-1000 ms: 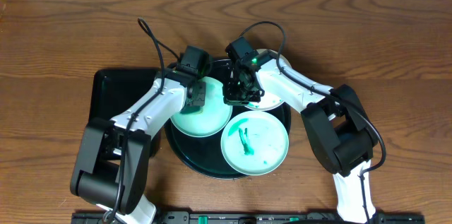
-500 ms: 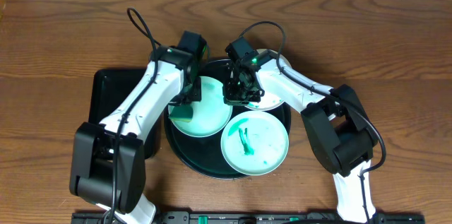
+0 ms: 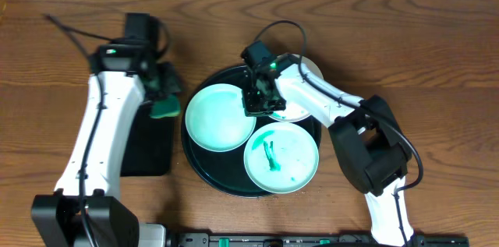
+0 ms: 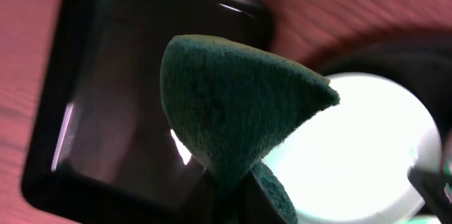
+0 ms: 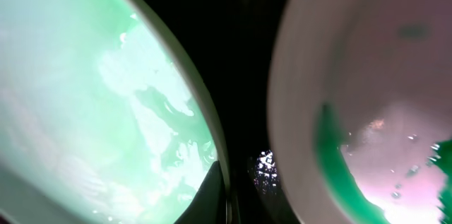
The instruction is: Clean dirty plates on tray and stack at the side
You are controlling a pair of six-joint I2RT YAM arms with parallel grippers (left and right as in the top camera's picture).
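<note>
Next, I set the mint plate down with my right gripper on the table (image 3: 362, 114) next to the round tray, opposite the rectangular tray. The mint plate is still in the round tray.
A round black tray (image 3: 204, 171) holds three plates. The left mint plate (image 3: 218, 118) looks wiped; it also shows in the right wrist view (image 5: 85, 90). The front plate (image 3: 281, 157) has green smears. The back white plate (image 3: 306, 108) carries a green smear (image 5: 339, 160) and is partly hidden by my right arm. My right gripper (image 3: 260, 101) is shut on the mint plate's right rim (image 5: 224, 199). My left gripper (image 3: 160, 85) is shut on a dark green sponge (image 3: 165, 108), held above the table left of the round tray; the sponge covers the middle of the left wrist view (image 4: 233, 104).
A black rectangular tray (image 3: 148, 149) lies left of the round tray, also seen in the left wrist view (image 4: 106, 83). Wooden table (image 3: 421, 60) stretches to the right and back. Cables arch over both arms.
My left arm has swung left, carrying the sponge off the mint plate to the rectangular tray's back right corner. My right gripper has stayed at the mint plate's rim.
</note>
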